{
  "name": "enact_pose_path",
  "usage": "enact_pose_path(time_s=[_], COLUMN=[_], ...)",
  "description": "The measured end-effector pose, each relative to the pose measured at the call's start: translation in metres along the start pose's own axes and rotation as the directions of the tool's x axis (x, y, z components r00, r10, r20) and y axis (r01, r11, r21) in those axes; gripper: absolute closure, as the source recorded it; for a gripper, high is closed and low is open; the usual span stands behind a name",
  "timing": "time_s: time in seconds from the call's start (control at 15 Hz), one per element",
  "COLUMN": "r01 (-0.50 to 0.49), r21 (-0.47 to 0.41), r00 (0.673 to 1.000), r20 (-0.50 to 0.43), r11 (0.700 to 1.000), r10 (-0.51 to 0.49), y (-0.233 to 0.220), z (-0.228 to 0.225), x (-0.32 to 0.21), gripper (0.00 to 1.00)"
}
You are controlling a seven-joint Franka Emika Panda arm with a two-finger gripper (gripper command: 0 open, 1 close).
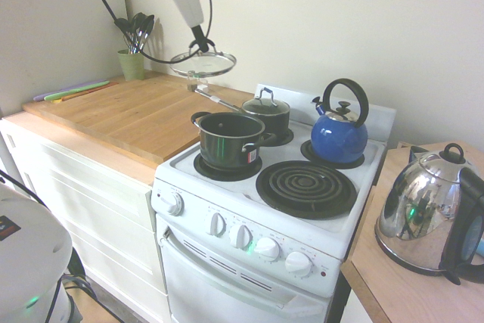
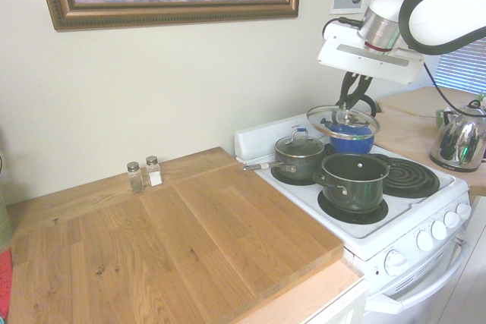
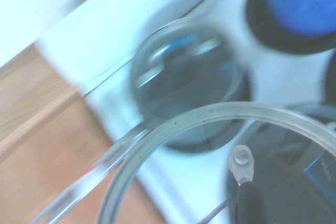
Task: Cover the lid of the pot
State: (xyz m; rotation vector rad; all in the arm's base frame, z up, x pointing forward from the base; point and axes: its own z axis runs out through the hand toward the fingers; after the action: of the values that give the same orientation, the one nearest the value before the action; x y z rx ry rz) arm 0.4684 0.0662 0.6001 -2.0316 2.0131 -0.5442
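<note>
The robot will use its gripper to set the glass lid down on the open top of the wide black pot [image 2: 355,165] [image 3: 314,190].
My gripper [image 1: 201,47] is shut on the handle of the round glass lid [image 1: 203,63], which it holds level in the air. The lid [image 2: 343,121] hangs well above the stove, up and slightly back from the pot [image 2: 353,180]. That pot [image 1: 229,139] is wide, black and uncovered, with a shiny rim, and stands on the front left burner. In the wrist view the lid's metal rim [image 3: 173,124] curves across the foreground, with the pot's dark inside [image 3: 283,182] below it.
A smaller lidded pot [image 1: 266,111] with a long steel handle sits on the back left burner, a blue kettle [image 1: 339,135] on the back right. The front right coil [image 1: 305,187] is bare. A silver kettle [image 1: 423,213] stands at the right, a wooden counter [image 2: 167,240] with shakers [image 2: 144,176] left.
</note>
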Motion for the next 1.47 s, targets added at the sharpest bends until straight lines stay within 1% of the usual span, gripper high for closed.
enact_pose_path(time_s=[0.2,0.33,0.6,0.73,0.87,1.4,1.47], r01=[-0.025,-0.025,0.017,0.029,0.042,0.083,0.085], r21=[-0.043,-0.075,-0.113,-0.12,-0.116,-0.107,-0.107], r00=[1.0,1.0,1.0,1.0,0.999,0.997,0.996], r20=[-0.017,-0.02,-0.005,0.0,0.004,0.005,0.004], r11=[0.999,0.997,0.993,0.992,0.992,0.991,0.991], r10=[0.025,0.023,-0.017,-0.029,-0.042,-0.083,-0.085], y=[0.007,0.016,0.03,0.032,0.032,0.036,0.036], z=[0.026,0.048,0.105,0.124,0.132,0.14,0.14], x=[0.054,0.07,0.065,0.062,0.058,0.043,0.042], gripper=[1.0,1.0,1.0,1.0,1.0,1.0,0.0])
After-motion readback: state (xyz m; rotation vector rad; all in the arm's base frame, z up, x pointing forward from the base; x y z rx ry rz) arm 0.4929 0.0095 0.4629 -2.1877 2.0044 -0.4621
